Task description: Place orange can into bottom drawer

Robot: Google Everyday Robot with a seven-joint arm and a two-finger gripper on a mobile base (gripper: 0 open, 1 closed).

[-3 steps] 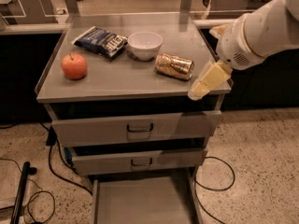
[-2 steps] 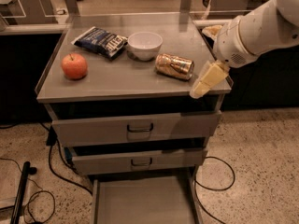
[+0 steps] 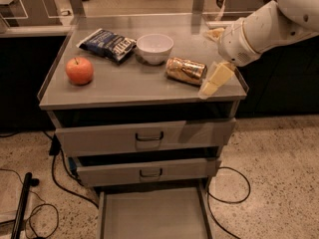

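Note:
The orange can lies with one end nearer the apple. I need to close my gripper on the orange can's end (image 3: 198,73) farthest from the apple, leaving the nearer end sticking out.
The orange can (image 3: 185,70) lies on its side on the grey cabinet top (image 3: 129,86), right of the middle. My gripper (image 3: 215,57) hangs just to the right of the can, at the top's right edge, apart from it. It is open, with one pale finger (image 3: 216,79) toward the front and the other (image 3: 214,33) toward the back. The bottom drawer (image 3: 152,215) is pulled out below the two handled drawers, and its flat grey floor shows nothing in it.
A white bowl (image 3: 154,48) stands behind the can. A dark snack bag (image 3: 107,44) lies at the back left and an orange-red apple (image 3: 79,70) at the left. Cables (image 3: 55,183) run on the speckled floor beside the cabinet.
My gripper has shifted slightly left, closer to the can. The can and the other things have not moved.

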